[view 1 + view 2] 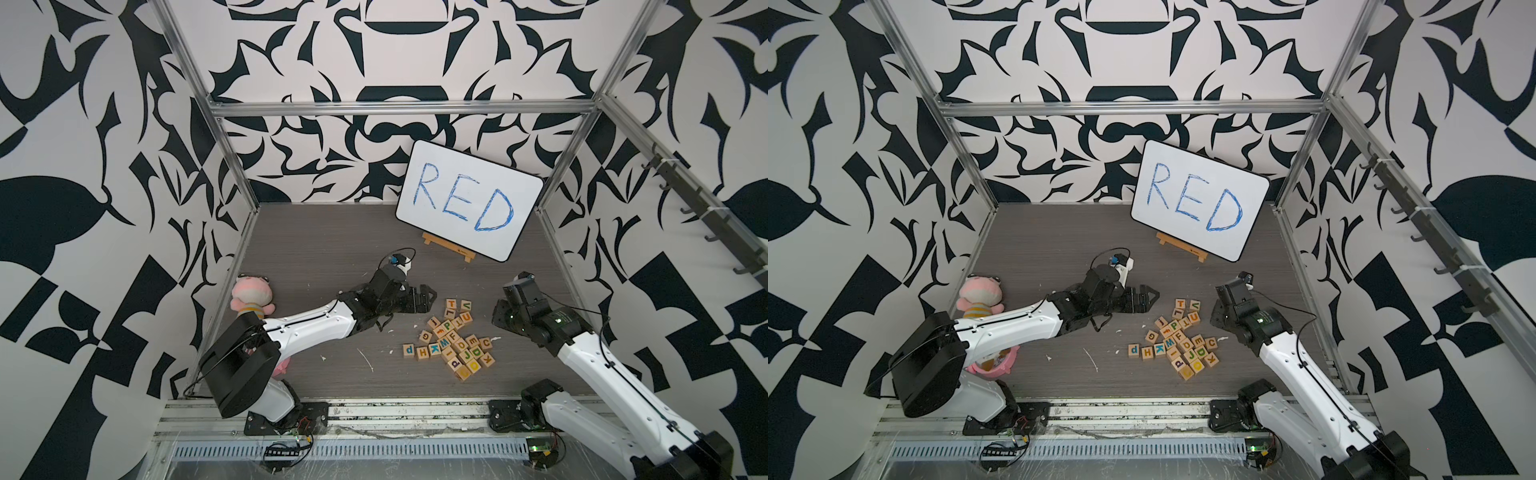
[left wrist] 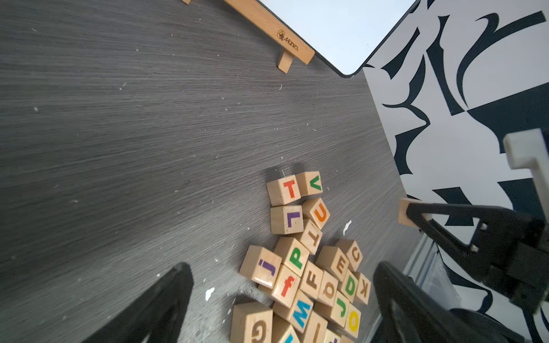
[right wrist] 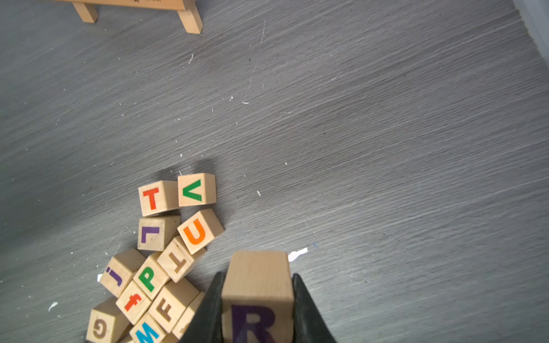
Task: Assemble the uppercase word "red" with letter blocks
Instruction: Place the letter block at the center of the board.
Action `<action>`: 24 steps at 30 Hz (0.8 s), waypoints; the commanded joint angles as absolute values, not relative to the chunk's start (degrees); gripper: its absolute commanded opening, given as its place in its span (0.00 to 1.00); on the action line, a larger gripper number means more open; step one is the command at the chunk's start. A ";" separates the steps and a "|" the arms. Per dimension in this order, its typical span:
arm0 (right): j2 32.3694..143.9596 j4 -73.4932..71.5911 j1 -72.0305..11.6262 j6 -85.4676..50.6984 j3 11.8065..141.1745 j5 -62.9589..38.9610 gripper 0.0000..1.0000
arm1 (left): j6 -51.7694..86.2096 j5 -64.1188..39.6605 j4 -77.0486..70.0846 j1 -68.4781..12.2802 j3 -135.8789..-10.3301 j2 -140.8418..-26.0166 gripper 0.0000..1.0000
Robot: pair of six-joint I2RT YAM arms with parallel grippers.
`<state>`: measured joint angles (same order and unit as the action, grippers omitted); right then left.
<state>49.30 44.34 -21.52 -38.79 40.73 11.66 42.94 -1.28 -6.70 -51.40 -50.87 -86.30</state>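
Observation:
I need to use my right gripper to set the R block down on the open table [image 1: 414, 273] [image 3: 52, 136] between the wooden easel and the pile.
The letter blocks [image 1: 453, 340] lie in a loose pile on the grey table, also in a top view [image 1: 1183, 340] and in the left wrist view [image 2: 312, 267]. A brown E [image 2: 340, 264] and a green D [image 2: 350, 285] sit side by side in the pile. My right gripper [image 3: 258, 277] is shut on a block with a dark R [image 3: 257, 323], held well above the table right of the pile. In both top views its fingers are hidden under the wrist [image 1: 519, 299]. My left gripper [image 1: 428, 297] hangs open at the pile's far-left edge, nothing between its fingers [image 2: 166, 303].
A white board with "RED" in blue [image 1: 469, 199] leans on a wooden easel [image 1: 449, 246] at the back right. A pink plush toy [image 1: 251, 295] sits by the left wall behind the left arm. Metal frame posts [image 1: 573, 158] edge the table.

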 commanded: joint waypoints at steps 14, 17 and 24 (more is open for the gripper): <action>66.86 45.48 -37.47 -33.10 62.94 23.64 0.07 | 46.45 10.98 -1.94 -45.55 -44.17 -76.59 1.00; 74.96 41.90 -40.66 -31.98 68.20 23.78 0.08 | 47.46 12.42 -0.97 -42.90 -40.32 -70.14 1.00; 95.27 34.07 -41.92 -30.17 80.41 20.52 0.08 | 50.88 16.92 2.38 -39.91 -33.06 -60.22 0.99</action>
